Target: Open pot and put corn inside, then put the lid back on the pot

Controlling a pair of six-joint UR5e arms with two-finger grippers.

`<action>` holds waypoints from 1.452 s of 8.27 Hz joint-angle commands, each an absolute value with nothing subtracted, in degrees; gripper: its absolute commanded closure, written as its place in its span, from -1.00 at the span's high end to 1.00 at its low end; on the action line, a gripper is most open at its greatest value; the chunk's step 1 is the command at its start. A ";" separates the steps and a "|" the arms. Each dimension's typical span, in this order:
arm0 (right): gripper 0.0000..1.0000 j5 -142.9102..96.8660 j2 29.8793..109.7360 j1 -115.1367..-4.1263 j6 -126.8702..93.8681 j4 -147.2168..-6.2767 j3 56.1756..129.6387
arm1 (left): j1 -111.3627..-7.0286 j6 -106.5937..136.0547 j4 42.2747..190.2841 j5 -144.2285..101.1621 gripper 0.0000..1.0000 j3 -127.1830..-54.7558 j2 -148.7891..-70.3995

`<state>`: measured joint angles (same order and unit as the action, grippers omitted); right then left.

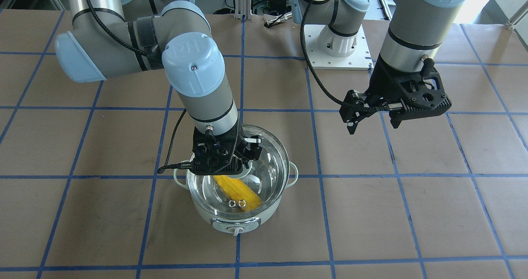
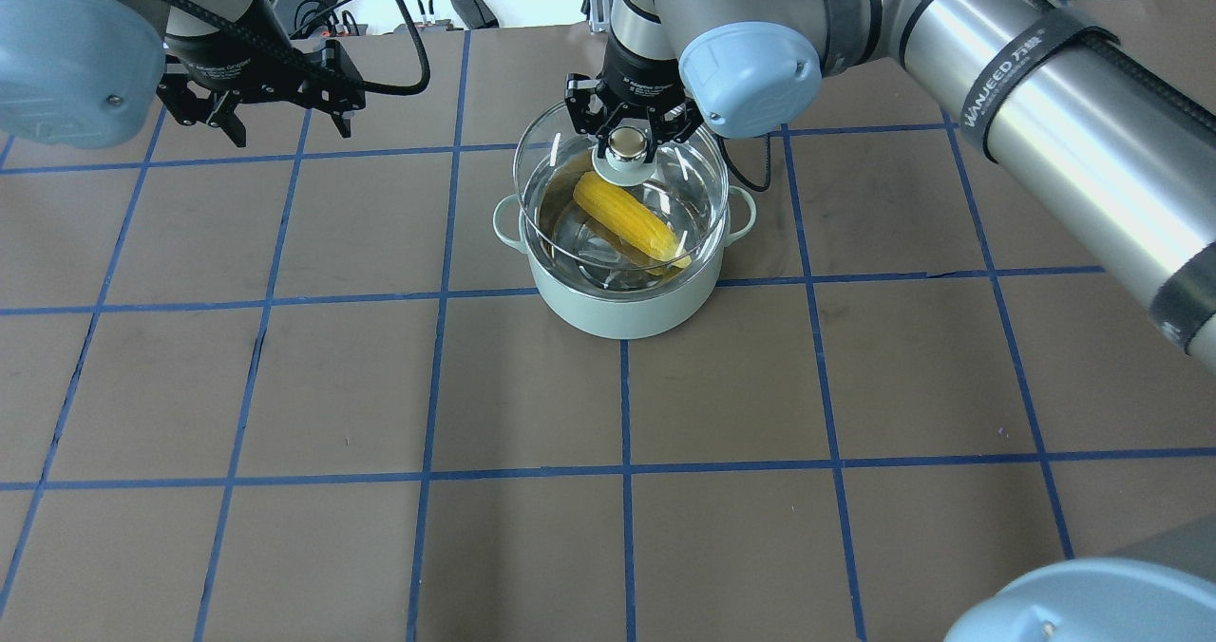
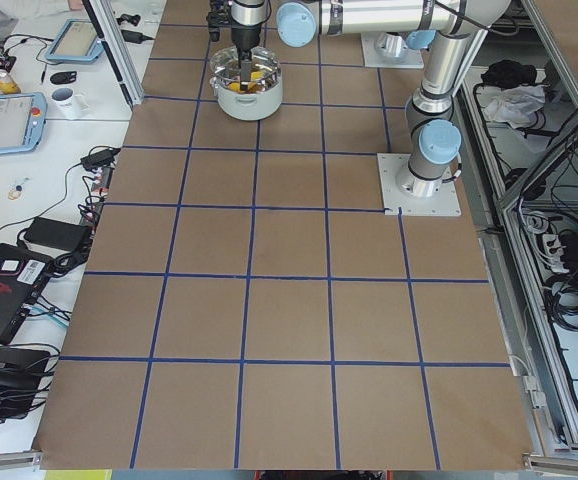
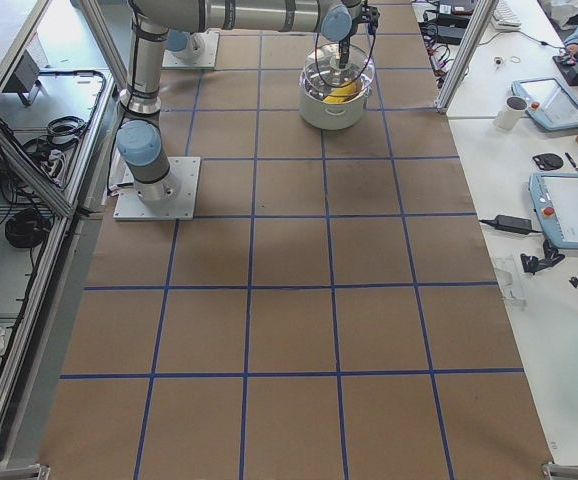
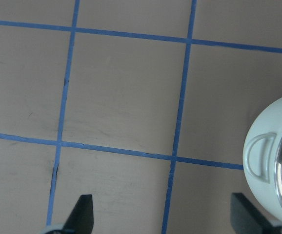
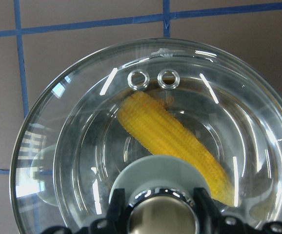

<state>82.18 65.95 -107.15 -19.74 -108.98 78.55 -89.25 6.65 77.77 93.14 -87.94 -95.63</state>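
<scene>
Next, my right gripper lets go of the clear glass lid on the pale mint pot's opening (image 1: 237,173) (image 6: 164,187), over the yellow corn. The lid is now held over the pot's mouth.
The pale mint pot (image 2: 617,314) stands mid-table, its knob facing the front view (image 1: 236,229). The yellow corn (image 2: 632,224) lies slanted in its steel bowl, seen through the glass (image 6: 170,134). My right gripper (image 2: 624,143) is shut on the knob of the clear glass lid (image 2: 560,167) and holds it over the pot's mouth. I cannot tell whether the lid (image 1: 272,159) touches the rim. My left gripper (image 2: 290,129) is open and empty, hovering off to the pot's left (image 5: 163,214); one pot handle (image 5: 259,157) shows beside it.
Brown paper with a blue tape grid (image 2: 437,291) covers the table. The arm base plates (image 1: 338,48) stand at the robot's edge. A side bench with tablets and a mug (image 3: 67,100) lies beyond the table's edge.
</scene>
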 commanded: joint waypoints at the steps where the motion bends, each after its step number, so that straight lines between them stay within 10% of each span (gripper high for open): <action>1: -0.62 82.27 65.74 -107.40 -19.34 -108.98 78.92 | -89.38 6.24 77.96 90.97 1.00 -88.24 -95.36; 12: -0.51 82.97 65.57 -107.32 -21.61 -109.86 80.68 | -89.30 6.06 77.96 90.97 1.00 -88.86 -95.89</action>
<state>82.89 65.58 -107.40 -20.60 -109.87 80.60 -89.30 6.08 78.17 91.05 -88.89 -95.81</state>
